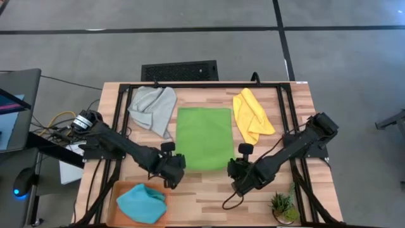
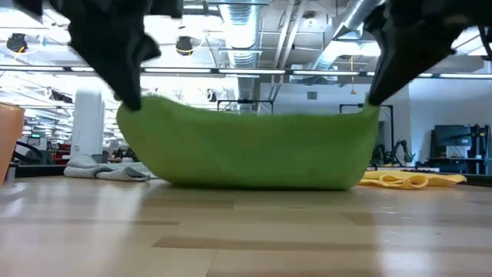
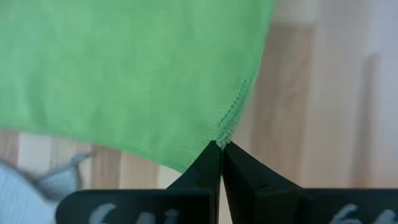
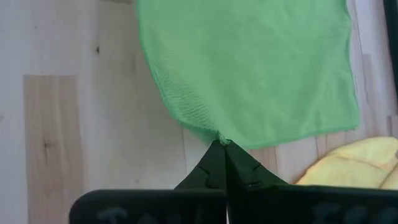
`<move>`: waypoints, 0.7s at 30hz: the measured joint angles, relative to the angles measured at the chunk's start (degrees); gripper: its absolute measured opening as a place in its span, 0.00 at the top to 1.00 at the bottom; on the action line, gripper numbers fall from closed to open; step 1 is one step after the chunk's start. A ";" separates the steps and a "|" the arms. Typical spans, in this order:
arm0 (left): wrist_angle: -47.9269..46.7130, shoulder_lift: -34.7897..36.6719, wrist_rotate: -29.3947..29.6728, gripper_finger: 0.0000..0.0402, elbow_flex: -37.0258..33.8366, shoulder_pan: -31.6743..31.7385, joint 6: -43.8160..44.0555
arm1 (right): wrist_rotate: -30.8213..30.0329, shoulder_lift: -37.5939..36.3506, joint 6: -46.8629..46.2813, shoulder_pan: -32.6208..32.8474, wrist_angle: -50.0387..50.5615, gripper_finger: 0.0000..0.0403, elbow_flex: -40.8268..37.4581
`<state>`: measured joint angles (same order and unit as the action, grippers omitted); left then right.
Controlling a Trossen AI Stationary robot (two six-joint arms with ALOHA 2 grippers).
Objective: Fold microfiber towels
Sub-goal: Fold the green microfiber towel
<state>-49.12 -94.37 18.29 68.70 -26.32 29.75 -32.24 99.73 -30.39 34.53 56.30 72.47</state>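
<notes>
Next, my left gripper lets go of the green towel's near corner on its far corner [image 1: 179,111], next to the light grey towel. That near corner is now raised at mid-table.
The bright green towel [image 1: 204,136] lies mid-table with its far part on the wood; its near edge [image 2: 246,115] is raised and sags between the two near corners. My left gripper [image 1: 179,166] is shut on the near left corner and my right gripper [image 1: 235,168] on the near right corner. The light grey towel [image 1: 154,107] lies crumpled at the far left and the yellow towel [image 1: 252,115] at the far right. The teal blue towel [image 1: 142,201] rests bunched in the orange tray [image 1: 120,189] at the near left. My left gripper [image 3: 221,149] pinches the green towel's near left corner [image 3: 226,132] between its two fingertips, slanting down from the near left. The corner is lifted off the table [image 2: 132,104], and the cloth hangs slack from it toward the table. My right gripper [image 4: 222,147] pinches the green towel's near right corner [image 4: 214,133] between its fingertips, slanting down from the near right. That corner is held up clear of the wood [image 2: 372,106], with the cloth falling away from it to the table.
A small potted plant [image 1: 283,206] stands at the near right corner. A black frame [image 1: 202,85] runs along the table's far and side edges. Bare wood [image 1: 205,190] shows between the grippers and the near edge.
</notes>
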 joint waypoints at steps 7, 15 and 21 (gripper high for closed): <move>-1.73 0.08 1.61 1.00 2.87 -2.07 1.67 | -0.68 -0.86 0.28 1.17 -0.99 0.99 0.02; -7.76 0.07 10.68 1.00 2.83 0.85 5.92 | -6.64 -0.84 0.45 -2.79 2.26 0.99 0.02; -10.96 0.04 14.38 1.00 2.80 6.25 5.62 | -11.25 -0.83 1.60 -9.75 5.07 0.99 -0.01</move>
<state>-60.07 -94.32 32.67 71.50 -20.08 35.37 -43.49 98.89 -28.79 24.78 61.37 72.46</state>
